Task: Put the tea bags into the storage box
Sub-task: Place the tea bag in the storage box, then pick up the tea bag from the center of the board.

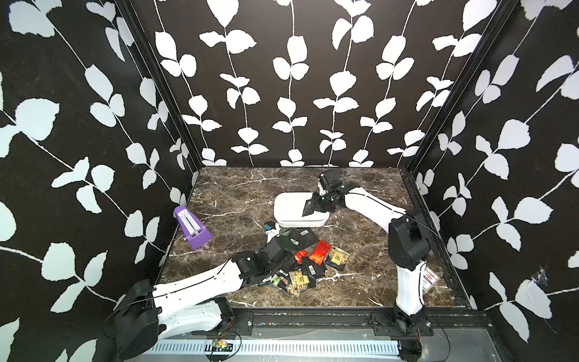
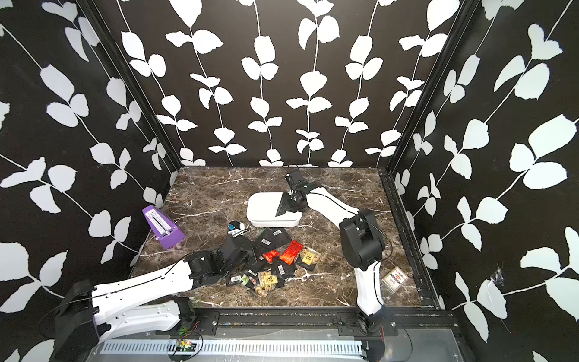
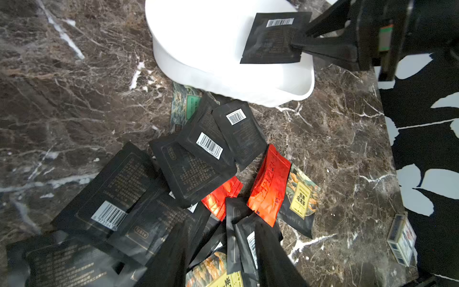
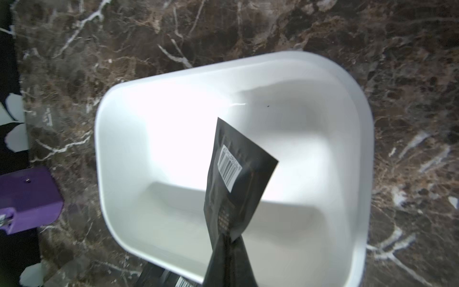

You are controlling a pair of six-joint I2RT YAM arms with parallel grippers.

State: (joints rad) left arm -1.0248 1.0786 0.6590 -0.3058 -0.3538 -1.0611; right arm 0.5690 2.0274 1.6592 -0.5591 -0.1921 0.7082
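Observation:
The yellow tea bag lies flat, partly under the orange-red tea bag, so next my left gripper steadies it while my right gripper takes its free edge [image 1: 346, 259].
The white storage box [image 1: 283, 221] [image 2: 260, 219] stands mid-table, its floor bare in the right wrist view [image 4: 173, 149]. My right gripper [image 4: 228, 239] is shut on one corner of a black tea bag [image 4: 238, 174] [image 3: 270, 37], which hangs above the box's interior. A pile of tea bags [image 1: 313, 261] [image 2: 282, 263] lies on the table in front of the box: mostly black with barcodes, plus orange-red [image 3: 269, 185] and yellow ones. My left gripper [image 3: 221, 231] is above this pile, its fingers apart with nothing between them.
A purple metronome [image 1: 192, 227] [image 2: 163, 227] stands at the left edge of the marble table. A small white-and-red card box [image 1: 429, 280] [image 3: 401, 241] lies at the right edge behind the right arm. A teal printed sachet [image 3: 183, 104] lies against the storage box's near wall.

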